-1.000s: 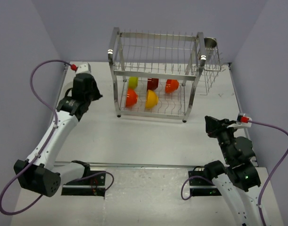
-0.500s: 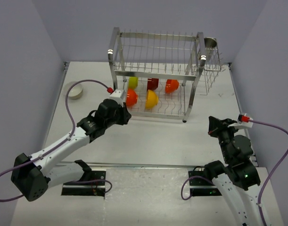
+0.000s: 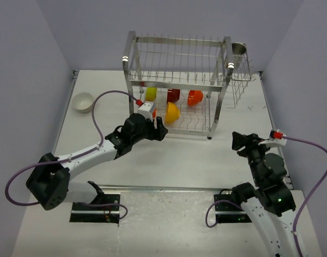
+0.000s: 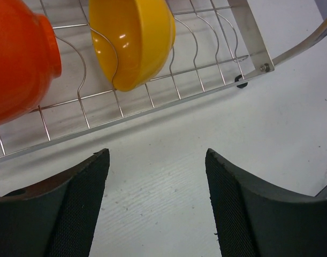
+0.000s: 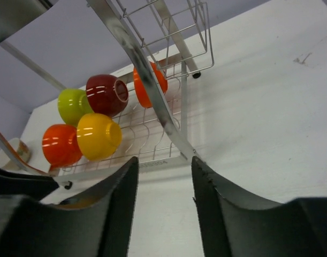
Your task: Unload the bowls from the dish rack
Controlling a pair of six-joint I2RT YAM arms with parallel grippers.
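The fingers of my left gripper need to next go to the near edge of the yellow bowl's rim [image 3: 169, 122] [image 4: 123, 88], by the front rail of the dish rack, and close there.
The dish rack [image 3: 176, 85] stands at the back of the table. Its lower tier holds a lime-green bowl [image 3: 151, 93], a dark red bowl [image 3: 173, 95], an orange-red bowl [image 3: 195, 97], a yellow bowl [image 3: 172, 113] and an orange bowl [image 4: 18, 59]. A whitish bowl [image 3: 83, 101] sits on the table at the far left. My left gripper [image 4: 157, 154] is open and empty, low at the rack's front edge below the orange and yellow bowls. My right gripper [image 5: 164, 160] is open and empty, off the rack's near right corner, facing the bowls.
A metal cup [image 3: 238, 48] sits in the wire side basket [image 3: 239, 80] on the rack's right. The rack's front rail [image 4: 152, 107] and corner post [image 5: 147, 80] stand between the grippers and the bowls. Grey walls close in three sides.
My left arm swung from the far left of the table, where the whitish bowl now lies, across to the rack's front, and its jaws opened. My right gripper also opened.
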